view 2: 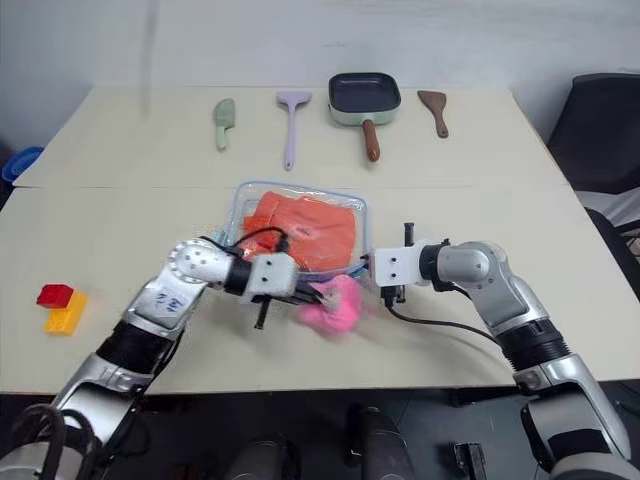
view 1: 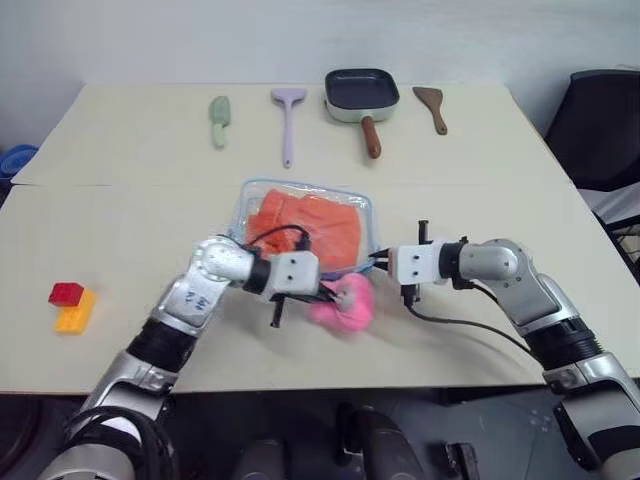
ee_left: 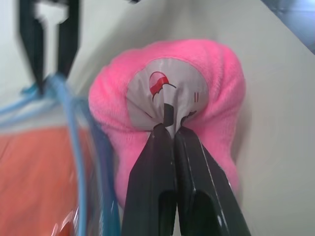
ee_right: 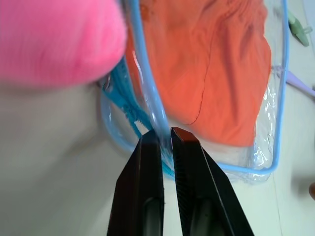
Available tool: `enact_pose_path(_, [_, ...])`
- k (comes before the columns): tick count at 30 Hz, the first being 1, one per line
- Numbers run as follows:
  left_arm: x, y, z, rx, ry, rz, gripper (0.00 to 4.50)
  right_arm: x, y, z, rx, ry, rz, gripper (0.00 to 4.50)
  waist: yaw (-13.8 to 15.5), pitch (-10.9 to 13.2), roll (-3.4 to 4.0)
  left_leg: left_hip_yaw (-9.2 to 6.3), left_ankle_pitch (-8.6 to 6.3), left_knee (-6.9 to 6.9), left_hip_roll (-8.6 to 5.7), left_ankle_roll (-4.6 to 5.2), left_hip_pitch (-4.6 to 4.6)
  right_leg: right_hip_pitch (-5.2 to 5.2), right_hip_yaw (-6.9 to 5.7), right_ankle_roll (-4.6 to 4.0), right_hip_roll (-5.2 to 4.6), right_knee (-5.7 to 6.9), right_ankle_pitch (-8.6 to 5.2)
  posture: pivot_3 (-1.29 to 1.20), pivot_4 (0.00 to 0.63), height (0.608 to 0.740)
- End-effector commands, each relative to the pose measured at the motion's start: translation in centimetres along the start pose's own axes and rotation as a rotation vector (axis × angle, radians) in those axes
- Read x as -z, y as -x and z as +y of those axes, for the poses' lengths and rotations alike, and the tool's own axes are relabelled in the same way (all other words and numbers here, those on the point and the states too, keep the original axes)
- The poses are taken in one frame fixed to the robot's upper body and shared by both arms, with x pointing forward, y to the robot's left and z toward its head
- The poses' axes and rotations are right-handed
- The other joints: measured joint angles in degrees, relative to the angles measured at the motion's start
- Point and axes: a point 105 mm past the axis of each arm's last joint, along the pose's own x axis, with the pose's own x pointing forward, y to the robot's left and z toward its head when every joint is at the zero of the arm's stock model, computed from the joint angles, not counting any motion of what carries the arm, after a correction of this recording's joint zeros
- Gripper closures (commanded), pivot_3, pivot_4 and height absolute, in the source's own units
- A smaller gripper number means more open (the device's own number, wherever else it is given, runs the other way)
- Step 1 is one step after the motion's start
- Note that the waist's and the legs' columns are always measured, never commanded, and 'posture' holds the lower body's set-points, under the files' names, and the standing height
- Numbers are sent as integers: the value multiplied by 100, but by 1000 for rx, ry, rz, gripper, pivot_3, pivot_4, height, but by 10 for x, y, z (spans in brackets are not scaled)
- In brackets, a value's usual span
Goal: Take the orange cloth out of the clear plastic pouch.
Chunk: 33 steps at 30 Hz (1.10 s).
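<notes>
The robot's left gripper should release the pink plush toy on the table (view 1: pixel 236 293) beside the pouch's near corner that faces the bricks.
The clear plastic pouch (view 1: pixel 300 184) with its light blue rim lies flat at the table's middle. The folded orange cloth (view 1: pixel 305 225) is inside it. My right gripper (ee_right: pixel 165 133) is shut on the pouch's blue rim at its near right corner, where it also shows in the left eye view (view 1: pixel 378 259). A pink plush toy (view 1: pixel 350 303) sits just in front of that corner. My left gripper (ee_left: pixel 170 129) is shut on the white face patch of the pink plush toy (ee_left: pixel 216 78), reaching across from the left.
A red and an orange toy brick (view 1: pixel 72 305) lie near the left front. Along the far edge are a green spatula (view 1: pixel 219 121), a purple spatula (view 1: pixel 288 122), a frying pan (view 1: pixel 360 95) and a brown spatula (view 1: pixel 432 106). A black chair (view 1: pixel 600 130) stands at the right.
</notes>
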Motion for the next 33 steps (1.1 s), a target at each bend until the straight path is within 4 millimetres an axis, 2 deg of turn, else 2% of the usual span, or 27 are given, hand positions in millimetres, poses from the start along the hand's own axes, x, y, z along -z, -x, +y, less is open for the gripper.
enact_pose_path(1, [-5, 40, 11, -139, 113, -32, 4500, -2, 24, -8, 24, 23, -24, 4489, -32, 0, 1, -2, 0, 0, 1, 0, 1, 0, 0, 0, 0, -1, 0, 0, 150, 740])
enact_pose_path(8, [5, 104, 6, -341, 342, -44, 4500, 2, 50, -1, 22, 27, -20, 4489, -49, 3, 4, -17, -1, -1, 2, -1, 5, -3, -2, 0, -5, -7, 0, 0, 150, 740])
enact_pose_path(13, [18, 136, 3, -451, 402, 17, 4500, 3, 67, 1, 35, 36, -16, 4489, -57, 4, 6, -17, -3, -4, 2, -6, 5, -3, -1, 0, -5, -8, 0, 0, 150, 740])
enact_pose_path(15, [28, 155, 4, -508, 439, 52, 4500, 3, 77, 3, 33, 48, -13, 4489, -55, 4, 7, -16, -4, -4, 2, -7, 5, -3, 0, -1, -5, -7, -1, 0, 150, 740])
enact_pose_path(19, [35, 179, -5, -526, 502, 79, 4500, 0, 93, 6, 32, 49, -31, 4489, -58, 5, 8, -14, -4, -4, 2, -7, 6, -6, -1, -1, -4, -8, -1, 0, 150, 740])
enact_pose_path(21, [37, 180, -15, -492, 530, 84, 4500, -3, 97, 10, 24, 33, -47, 4489, -57, 5, 8, -14, -5, -8, 3, -8, 8, -7, 0, -2, -5, -9, -2, 0, 150, 740])
enact_pose_path(24, [37, 167, -29, -412, 559, 72, 4500, -4, 95, 16, 22, 16, -57, 4489, -57, 5, 9, -11, -6, -8, 4, -9, 7, -12, 2, -4, -4, -8, -2, 0, 150, 740])
enact_pose_path(29, [44, 154, -30, -407, 611, 43, 4500, -7, 88, 20, 41, -98, -67, 4489, -52, 5, 9, -4, -6, -8, 2, -11, 5, -18, 11, -5, -4, -9, -3, 0, 150, 740])
enact_pose_path(30, [45, 153, -29, -421, 621, 32, 4272, -7, 88, 21, 43, -118, -66, 4496, -49, 5, 9, -1, -6, -8, 1, -11, 4, -18, 14, -5, -5, -8, -4, 0, 150, 740])
enact_pose_path(33, [48, 151, -27, -443, 653, 9, 3511, -9, 90, 28, 39, -190, -62, 3832, -41, 5, 9, -4, -7, -8, 1, -11, 4, -18, 12, -5, -4, -7, -3, 0, 150, 740])
